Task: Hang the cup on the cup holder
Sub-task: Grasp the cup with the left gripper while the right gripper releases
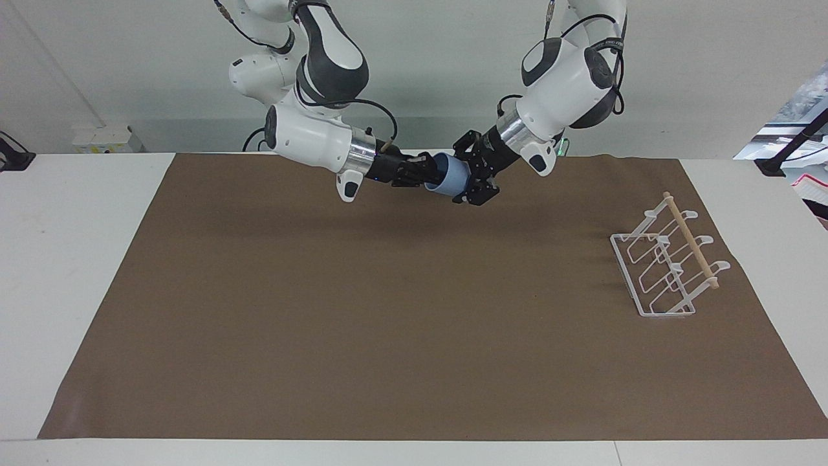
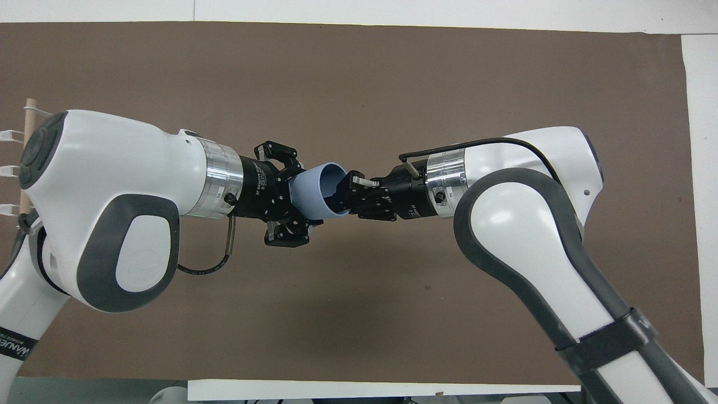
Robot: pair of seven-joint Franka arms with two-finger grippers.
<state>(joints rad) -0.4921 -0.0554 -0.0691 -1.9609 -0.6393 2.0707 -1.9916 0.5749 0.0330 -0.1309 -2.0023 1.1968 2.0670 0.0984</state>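
My left gripper is going to release the light blue cup on the white wire cup holder's farthest peg [image 2: 83, 142], next to the wooden rod.
The light blue cup [image 1: 451, 175] lies sideways in the air over the middle of the brown mat, midway between the two arms. My right gripper [image 1: 429, 172] is shut on its rim, one finger inside the mouth; in the overhead view this gripper [image 2: 346, 193] shows at the cup's [image 2: 313, 191] open end. My left gripper [image 1: 467, 178] is partly open, its fingers straddling the cup's narrow base end and closed on it, as the overhead view [image 2: 298, 196] shows. The white wire cup holder [image 1: 666, 266] with its wooden rod stands at the left arm's end of the mat.
The brown mat [image 1: 388, 310] covers most of the white table. In the overhead view only the cup holder's rod end [image 2: 28, 109] and prong tips show past the left arm's body.
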